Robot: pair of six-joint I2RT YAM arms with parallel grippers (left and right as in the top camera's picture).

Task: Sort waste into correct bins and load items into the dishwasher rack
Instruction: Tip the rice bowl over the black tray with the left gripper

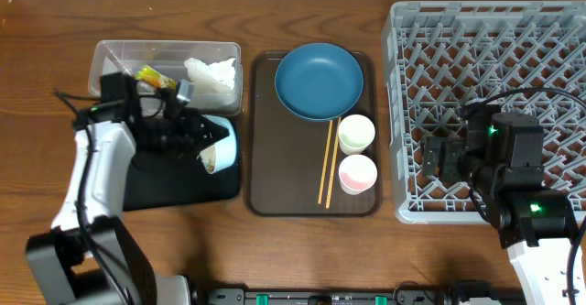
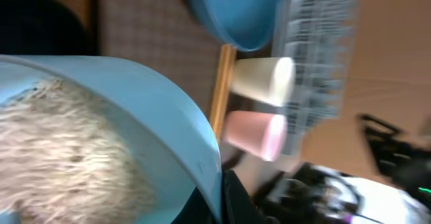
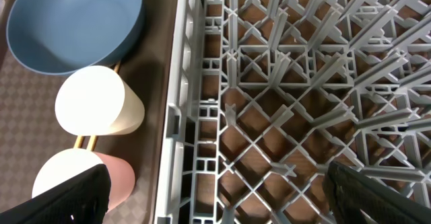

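Observation:
My left gripper will set the pale blue-white bowl down and let go of it on the brown tray [image 1: 298, 157] [image 2: 179, 79] next to the chopsticks, below the blue plate.
My left gripper [image 1: 200, 136] is shut on the rim of the pale blue-white bowl [image 1: 220, 146] and holds it tipped on its side over the black tray [image 1: 174, 184]. In the left wrist view the bowl [image 2: 155, 109] holds whitish rice scraps [image 2: 60, 150], with my finger [image 2: 236, 202] at its rim. The clear tub [image 1: 114, 56] holds the yellow-green wrapper [image 1: 154, 75] and white tissue [image 1: 211, 71]. The blue plate [image 1: 319, 81], two cups [image 1: 356, 133] [image 1: 358, 173] and chopsticks [image 1: 326, 163] lie on the brown tray. My right gripper [image 1: 441, 157] [image 3: 222, 207] is open and empty over the grey rack [image 1: 485, 30].
The brown serving tray [image 1: 275, 168] lies between the black tray and the rack. In the right wrist view the rack's left wall [image 3: 185, 103] runs next to the cups [image 3: 97, 106] [image 3: 111, 180] and the plate [image 3: 71, 22]. Bare wooden table lies along the front edge.

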